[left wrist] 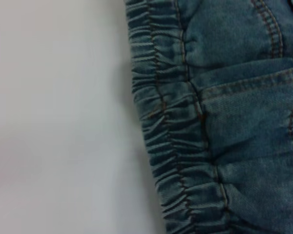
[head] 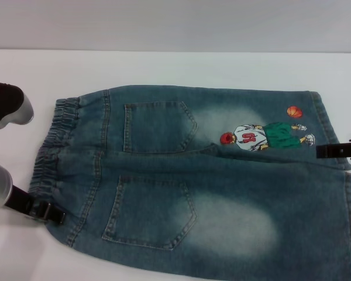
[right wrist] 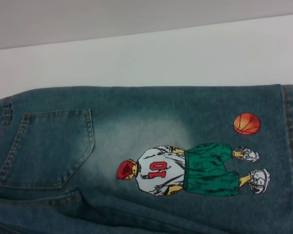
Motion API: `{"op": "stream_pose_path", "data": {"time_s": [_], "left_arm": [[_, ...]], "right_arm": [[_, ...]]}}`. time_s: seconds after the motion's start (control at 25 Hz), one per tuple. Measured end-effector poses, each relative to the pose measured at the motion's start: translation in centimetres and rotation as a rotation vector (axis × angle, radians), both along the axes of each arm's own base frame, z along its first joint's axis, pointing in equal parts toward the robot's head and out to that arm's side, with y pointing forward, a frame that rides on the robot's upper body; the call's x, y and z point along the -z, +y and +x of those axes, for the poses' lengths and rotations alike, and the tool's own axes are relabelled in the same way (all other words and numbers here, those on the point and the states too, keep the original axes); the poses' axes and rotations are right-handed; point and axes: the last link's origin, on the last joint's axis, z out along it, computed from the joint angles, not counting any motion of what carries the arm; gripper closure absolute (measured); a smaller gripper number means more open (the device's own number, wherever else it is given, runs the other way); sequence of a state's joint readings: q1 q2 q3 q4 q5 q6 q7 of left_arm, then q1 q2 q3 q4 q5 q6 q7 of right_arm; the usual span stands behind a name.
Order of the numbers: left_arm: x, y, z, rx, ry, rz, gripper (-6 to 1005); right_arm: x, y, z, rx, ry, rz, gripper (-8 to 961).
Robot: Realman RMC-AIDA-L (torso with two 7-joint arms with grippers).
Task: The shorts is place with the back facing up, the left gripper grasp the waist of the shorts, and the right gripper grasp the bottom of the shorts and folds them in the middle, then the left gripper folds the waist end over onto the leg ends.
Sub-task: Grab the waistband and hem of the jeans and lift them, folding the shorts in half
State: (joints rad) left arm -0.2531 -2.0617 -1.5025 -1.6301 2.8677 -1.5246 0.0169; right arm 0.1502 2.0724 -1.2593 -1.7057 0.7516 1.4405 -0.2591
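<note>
The fingers of my left gripper lie over the denim past the gathered waist. I should draw back, open and take the waist's near edge (head: 40, 189) before folding.
The blue denim shorts (head: 210, 175) lie flat, back up, both patch pockets showing. The gathered waist (head: 61, 146) is at the left and runs down the middle of the left wrist view (left wrist: 171, 146), with bare table to its left. The bottom of the shorts (head: 324, 123), the leg ends, is at the right beside the cartoon print (head: 263, 136), which also shows in the right wrist view (right wrist: 190, 168). My left gripper (head: 47, 212) sits low at the waist's near corner. My right gripper (head: 333, 150) reaches in from the right edge to the hem between the two legs. Neither wrist view shows its own fingers.
The white table (head: 193, 67) runs bare behind the shorts to a pale back wall and continues left of the waistband (left wrist: 53, 122). The near leg of the shorts runs out of the head view at the bottom right.
</note>
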Motion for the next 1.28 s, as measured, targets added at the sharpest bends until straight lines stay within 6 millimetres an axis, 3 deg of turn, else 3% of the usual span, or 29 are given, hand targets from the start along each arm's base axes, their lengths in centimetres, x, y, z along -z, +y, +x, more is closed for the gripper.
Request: {"op": "stream_pose_path", "data": {"time_s": [0.92,1.28], "left_arm": [[0.11,0.00,1.00,0.026,-0.009,-0.019,249],[0.15,-0.14,0.83,0.019,-0.004,-0.019,641]], "right_arm": [[0.07,0.24,-0.14,-0.004,0.001,-0.006,238],[0.06,0.05,0.04,0.001,-0.001,-0.011,238]]}}
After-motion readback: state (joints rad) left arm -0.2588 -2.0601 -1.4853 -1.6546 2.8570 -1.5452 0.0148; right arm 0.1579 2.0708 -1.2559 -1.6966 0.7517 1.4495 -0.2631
